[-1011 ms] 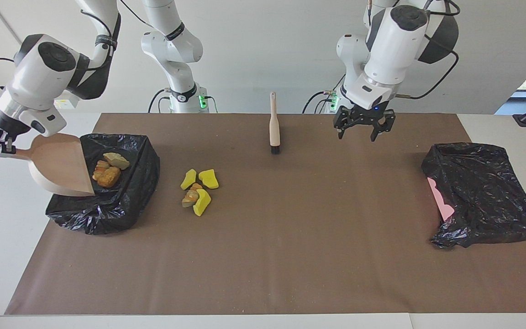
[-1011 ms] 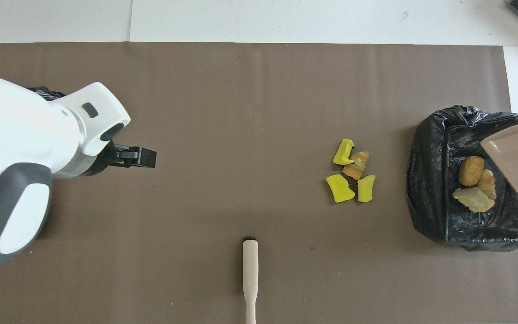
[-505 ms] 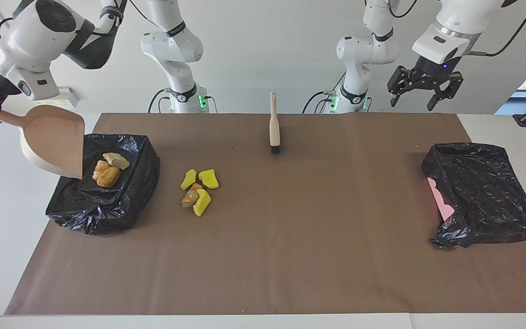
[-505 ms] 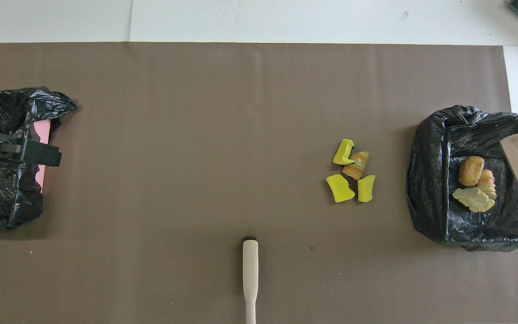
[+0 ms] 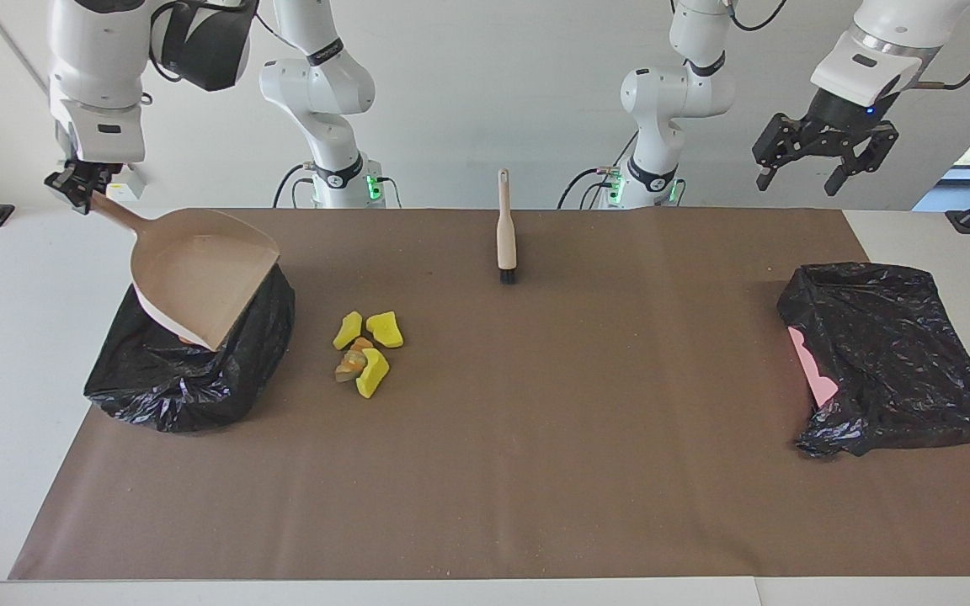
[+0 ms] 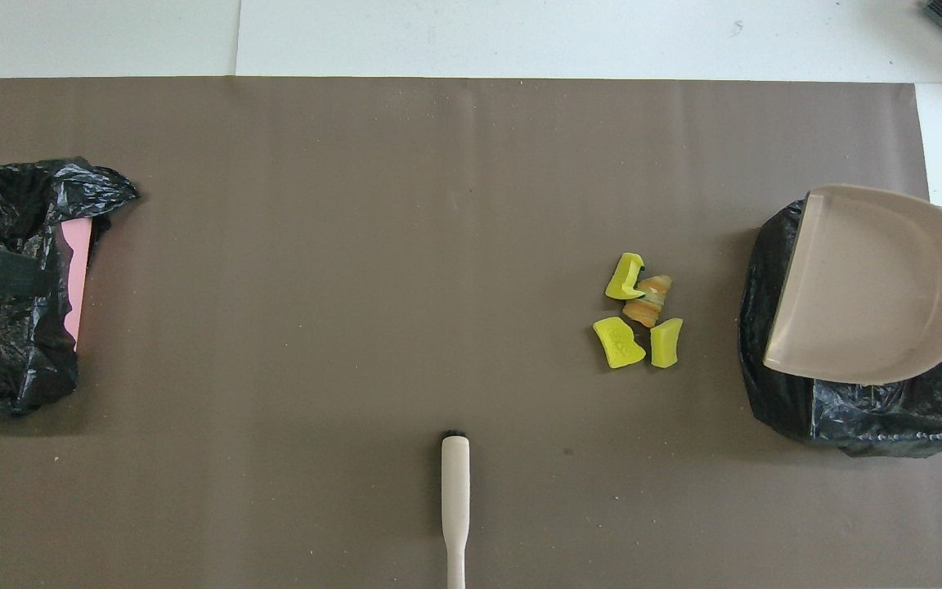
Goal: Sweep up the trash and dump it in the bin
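Observation:
The robot's right gripper needs to release the pale dustpan, which hangs tilted over the bin, on the open brown mat [image 6: 450, 239] beyond the brush, lined up with the brush's handle.
A small pile of trash [image 5: 363, 353] [image 6: 639, 315], yellow sponge chunks and a golden-brown lump, lies on the brown mat beside the black-bagged bin [image 5: 190, 379] [image 6: 863, 409] at the right arm's end of the table. My right gripper [image 5: 81, 187] is shut on the handle of the pale dustpan [image 5: 203, 273] [image 6: 867, 286]. The pan hangs tilted over the bin and hides what lies in it. The brush [image 5: 505, 231] [image 6: 455, 499] lies on the mat nearer to the robots, untouched. My left gripper [image 5: 798, 175] is open and empty, high over the left arm's end of the table.
A second black bag with a pink edge [image 5: 889, 362] [image 6: 5, 327] sits at the left arm's end of the table. The brown mat [image 5: 535, 471] covers most of the tabletop, with white table edges around it.
The right arm has lifted and swung the dustpan from beside the bin to over it, covering the scraps inside. The left gripper has risen and moved out over its own end of the table.

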`<action>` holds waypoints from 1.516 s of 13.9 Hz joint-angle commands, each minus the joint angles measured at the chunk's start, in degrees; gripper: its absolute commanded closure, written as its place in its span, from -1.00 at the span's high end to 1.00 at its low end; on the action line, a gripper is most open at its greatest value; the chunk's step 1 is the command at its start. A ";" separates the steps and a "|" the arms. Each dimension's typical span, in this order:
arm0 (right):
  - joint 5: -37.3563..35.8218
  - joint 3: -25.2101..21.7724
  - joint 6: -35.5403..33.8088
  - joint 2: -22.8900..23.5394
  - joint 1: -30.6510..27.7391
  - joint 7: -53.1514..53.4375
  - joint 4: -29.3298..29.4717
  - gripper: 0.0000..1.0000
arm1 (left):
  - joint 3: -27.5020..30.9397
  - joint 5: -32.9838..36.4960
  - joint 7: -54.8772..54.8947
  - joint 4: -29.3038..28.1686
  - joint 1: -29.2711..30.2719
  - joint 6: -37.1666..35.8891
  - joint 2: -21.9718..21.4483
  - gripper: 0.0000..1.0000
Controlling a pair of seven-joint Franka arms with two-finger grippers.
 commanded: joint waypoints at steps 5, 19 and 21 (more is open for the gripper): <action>17.47 12.51 -4.13 4.20 4.11 47.89 0.40 -1.00 | -0.49 0.65 0.74 -1.01 1.09 -1.13 -1.32 1.00; 28.47 12.43 14.13 35.49 30.66 109.72 16.75 -1.00 | 4.60 1.00 2.58 -0.40 -3.65 -1.22 -1.05 1.00; 28.38 12.43 18.97 36.82 31.55 110.35 16.40 -1.00 | 4.60 0.74 2.58 -0.48 -3.14 -0.96 -1.23 1.00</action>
